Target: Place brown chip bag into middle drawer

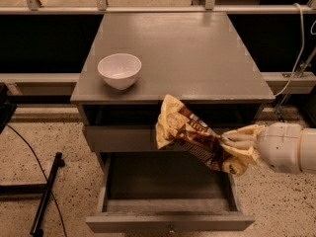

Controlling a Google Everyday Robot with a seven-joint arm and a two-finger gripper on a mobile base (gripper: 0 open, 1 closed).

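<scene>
My gripper is to let go of the brown chip bag on the open middle drawer's bare bottom [196, 184], toward the side of my arm.
The brown chip bag [195, 137], crinkled foil with a dark brown middle and tan-yellow ends, hangs in the air in front of the grey cabinet, above the middle drawer [170, 196], which is pulled open and shows a bare inside. My gripper [232, 144] comes in from the right on a white arm and is shut on the bag's right end. The bag tilts up to the left, its left end in front of the upper drawer [118, 138].
A white bowl [119, 70] stands on the cabinet top [197, 53] at the left. A rail and dark glass run behind. A black stand and cable lie on the speckled floor at the left. A white cable hangs at the right.
</scene>
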